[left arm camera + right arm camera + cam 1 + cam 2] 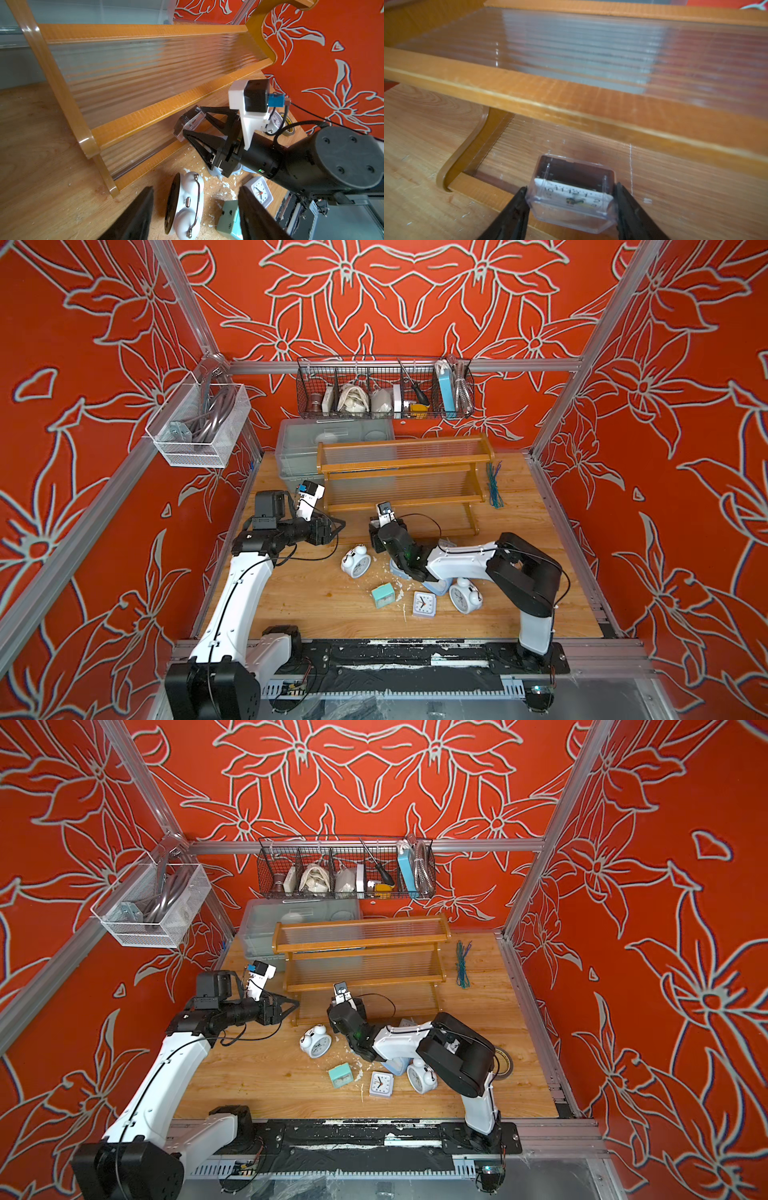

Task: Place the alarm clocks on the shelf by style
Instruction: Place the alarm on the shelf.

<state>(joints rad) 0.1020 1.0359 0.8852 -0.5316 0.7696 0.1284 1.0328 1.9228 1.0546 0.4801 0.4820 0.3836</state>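
Observation:
I need to use my right gripper to set the tiny square clock down on the brown shelf's lowest level [367, 520] [568, 171], toward my left gripper's end. The clock is now held at that lowest tier.
The brown shelf [405, 466] [361, 946] stands at the back of the table with bare tiers. My right gripper [384, 512] [571, 199] is shut on a tiny square clock [572, 193] with a clear case, holding it at the left end of the lowest tier [654, 166]. My left gripper [337, 526] [195, 189] hangs open near the shelf's left foot, above and apart from a white twin-bell clock [355, 561] [182, 205]. A teal clock [382, 595], a white square clock [424, 604], another twin-bell clock [465, 594] and a pale-blue clock [440, 587] lie on the table.
A clear plastic bin [299, 448] sits behind the shelf's left end. A black wire basket [384, 389] and a white mesh basket [199, 423] hang on the walls. Green ties [494, 485] lie right of the shelf. A tape roll [505, 1063] lies behind the right arm.

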